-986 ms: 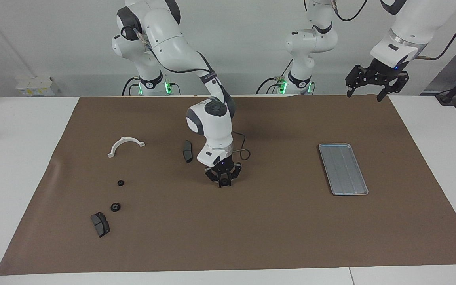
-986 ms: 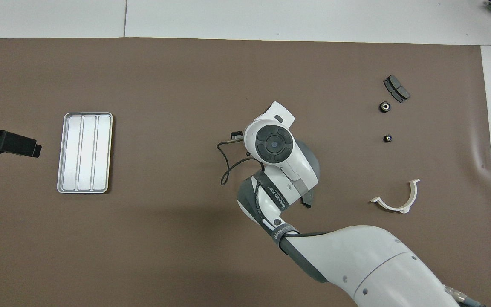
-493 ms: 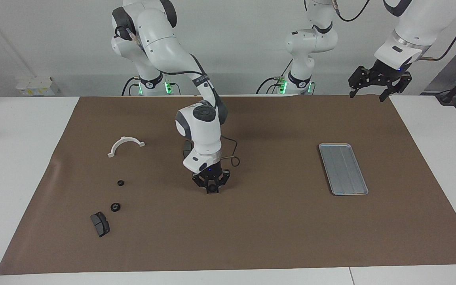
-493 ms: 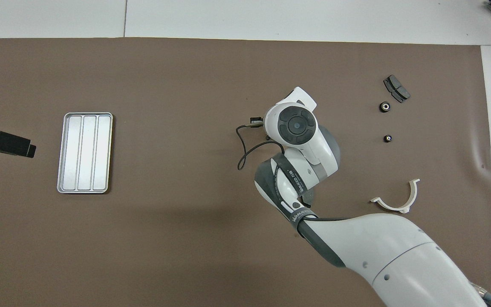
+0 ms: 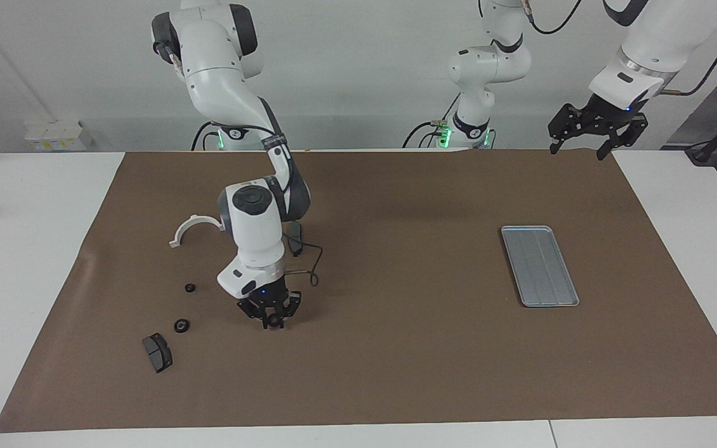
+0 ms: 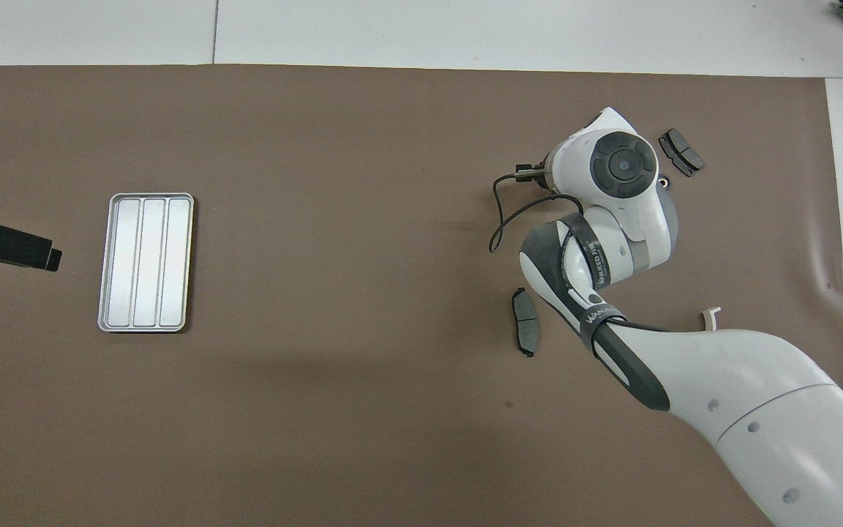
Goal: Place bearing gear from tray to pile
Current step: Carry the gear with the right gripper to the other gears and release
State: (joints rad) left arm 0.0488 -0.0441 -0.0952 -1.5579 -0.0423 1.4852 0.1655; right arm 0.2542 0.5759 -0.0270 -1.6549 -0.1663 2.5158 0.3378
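I should use my right gripper to let go of the bearing gear on the tray side of the ring gear point(image 6: 620, 174) that is nearest the far brake pad.
My right gripper point(image 5: 271, 320) is shut on a small black bearing gear point(image 5: 274, 322) and holds it low over the brown mat, beside the pile. The pile is two black ring gears point(image 5: 190, 288) point(image 5: 180, 325) lying apart on the mat toward the right arm's end. In the overhead view my right arm's wrist point(image 6: 623, 165) covers its gripper and most of the pile. The silver grooved tray point(image 5: 539, 266) point(image 6: 146, 262) lies bare toward the left arm's end. My left gripper point(image 5: 576, 150) point(image 6: 26, 250) waits open and raised over the mat's edge near that end.
One dark brake pad point(image 5: 157, 352) point(image 6: 680, 151) lies just farther from the robots than the pile. Another brake pad point(image 5: 295, 239) point(image 6: 525, 331) lies near mid-mat. A white half-ring point(image 5: 196, 227) lies nearer to the robots than the pile. The brown mat point(image 5: 396, 361) covers the table.
My right gripper has carried the gear from mid-mat toward the right arm's end, close to the pile, and risen a little. The second brake pad is uncovered again. The left arm has hardly moved.
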